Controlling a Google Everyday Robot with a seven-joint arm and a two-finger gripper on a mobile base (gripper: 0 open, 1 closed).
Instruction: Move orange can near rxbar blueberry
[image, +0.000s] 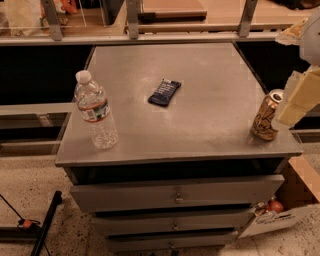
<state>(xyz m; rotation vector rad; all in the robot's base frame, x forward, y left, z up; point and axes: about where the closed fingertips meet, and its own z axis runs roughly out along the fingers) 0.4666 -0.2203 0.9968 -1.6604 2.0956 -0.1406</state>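
Next, I grip the upper part of the orange can (271, 102), leaving its lower body free below my fingers.
The orange can (264, 116) stands at the front right corner of the grey cabinet top (200, 115), leaning slightly, with its silver top towards the right. The rxbar blueberry (164, 92), a flat dark navy bar, lies near the middle of the top, well to the left of the can and further back. My gripper (298, 96) comes in from the right edge of the view. Its pale cream parts sit right beside the can's upper right side. I cannot tell whether it touches the can.
A clear plastic water bottle (95, 111) stands near the front left corner. The cabinet has drawers (175, 195) below. A cardboard box (292, 200) sits on the floor at the right and a black stand leg (42, 225) at the left. Shelving runs along the back.
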